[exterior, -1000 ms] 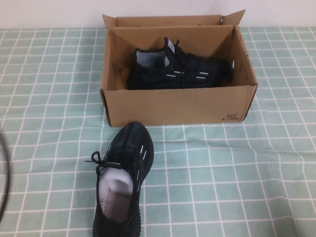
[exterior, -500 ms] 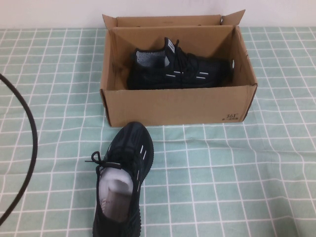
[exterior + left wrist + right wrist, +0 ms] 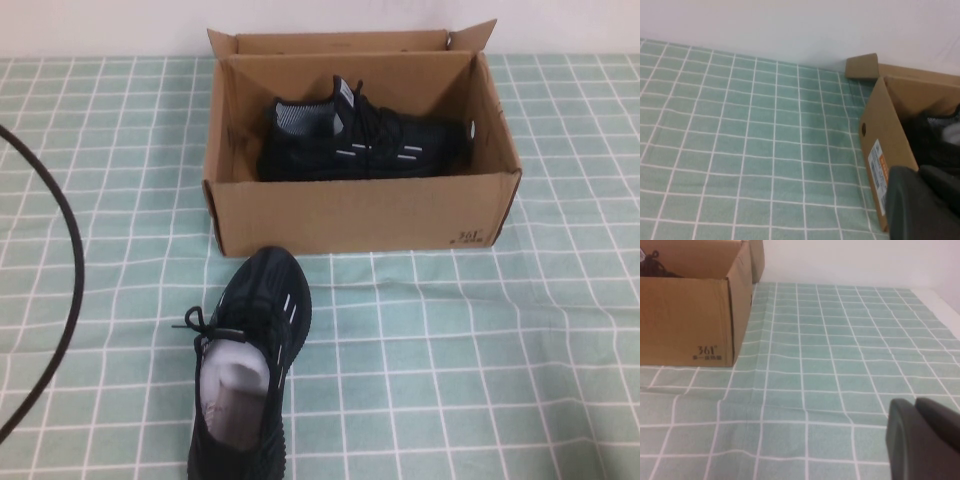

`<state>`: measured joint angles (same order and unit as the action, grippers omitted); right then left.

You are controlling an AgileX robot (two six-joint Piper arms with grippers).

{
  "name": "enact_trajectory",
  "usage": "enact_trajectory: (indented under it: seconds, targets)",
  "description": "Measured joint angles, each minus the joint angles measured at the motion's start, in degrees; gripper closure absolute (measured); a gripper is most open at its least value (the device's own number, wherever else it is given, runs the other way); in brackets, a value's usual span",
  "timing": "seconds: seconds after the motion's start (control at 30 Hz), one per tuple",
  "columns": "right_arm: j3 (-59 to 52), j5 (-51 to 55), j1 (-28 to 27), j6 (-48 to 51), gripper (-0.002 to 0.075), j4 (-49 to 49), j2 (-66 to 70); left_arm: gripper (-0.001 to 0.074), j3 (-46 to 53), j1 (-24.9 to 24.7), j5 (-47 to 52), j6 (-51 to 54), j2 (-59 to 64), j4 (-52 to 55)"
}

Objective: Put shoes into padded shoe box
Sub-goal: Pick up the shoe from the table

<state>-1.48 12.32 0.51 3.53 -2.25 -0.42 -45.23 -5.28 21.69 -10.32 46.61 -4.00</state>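
Note:
Next, I close my left gripper on the shoe's laced tongue (image 3: 237, 333), just ahead of the pale insole, on the black shoe in front of the box.
The shoe box (image 3: 360, 215), plain brown cardboard with its flaps up, stands at the back of the table. One black shoe (image 3: 360, 145) sits upright inside it. The other shoe (image 3: 250, 360) sits on the cloth in front of the box, toe toward it, white stuffing showing. Neither gripper shows in the high view. In the left wrist view my left gripper (image 3: 918, 172) is shut and empty beside the box's labelled end wall (image 3: 880, 140). In the right wrist view my right gripper (image 3: 915, 405) is shut and empty above the cloth, well apart from the box (image 3: 685, 320).
A green checked cloth (image 3: 480, 340) covers the table, with a white wall behind. A black cable (image 3: 70, 300) curves across the left edge of the high view.
The black cable at the left has swung further right into the high view. Shoes and box have not moved.

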Motion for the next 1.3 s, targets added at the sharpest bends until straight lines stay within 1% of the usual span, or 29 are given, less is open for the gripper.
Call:
enact_trajectory:
  seconds: [0.3,0.5,0.6,0.67,0.73,0.9,0.97,1.03,1.13,1.2,1.23,1.3]
  targets:
    - [0.00,0.00,-0.06,0.00,0.0734,0.00,0.00,0.0731,0.00,0.00,1.52,0.33,1.30,-0.09]
    - [0.00,0.00,-0.06,0.00,0.0734,0.00,0.00,0.0731,-0.04,0.00,9.16,3.43,1.43,-0.09]
    - [0.00,2.80,-0.06,0.00,0.0734,0.00,0.00,0.0731,-0.13,0.00,14.14,7.21,1.43,-0.57]
    - [0.00,6.48,-0.06,0.00,0.0734,0.00,0.00,0.0731,-0.13,0.00,18.05,12.21,1.52,-2.24]
    - [0.00,8.84,-0.06,0.00,0.0734,0.00,0.00,0.0731,-0.13,0.00,21.13,19.36,1.63,-4.60]
    - [0.00,10.05,-0.06,0.00,0.0734,0.00,0.00,0.0731,-3.22,-0.66,31.48,42.05,4.06,-13.13]
    - [0.00,10.18,-0.06,0.00,0.0734,0.00,0.00,0.0731,-5.92,-2.65,36.11,50.85,6.10,-15.34]
    - [0.00,10.18,-0.06,0.00,0.0734,0.00,0.00,0.0731,-8.57,-5.41,38.91,54.98,8.34,-16.02]
    - [0.00,10.18,-0.06,0.00,0.0734,0.00,0.00,0.0731,-12.45,-10.90,40.22,56.68,12.50,-15.98]
    - [0.00,10.18,-0.06,0.00,0.0734,0.00,0.00,0.0718,-14.75,-15.49,40.64,56.95,15.76,-14.59]
    - [0.00,10.18,-0.06,0.00,0.0734,0.00,0.00,0.0705,-15.76,-17.33,40.76,56.71,17.37,-13.62]
    - [0.00,10.21,-0.06,0.00,0.0734,0.00,0.00,0.0643,-17.53,-22.09,40.74,55.20,20.46,-10.34]
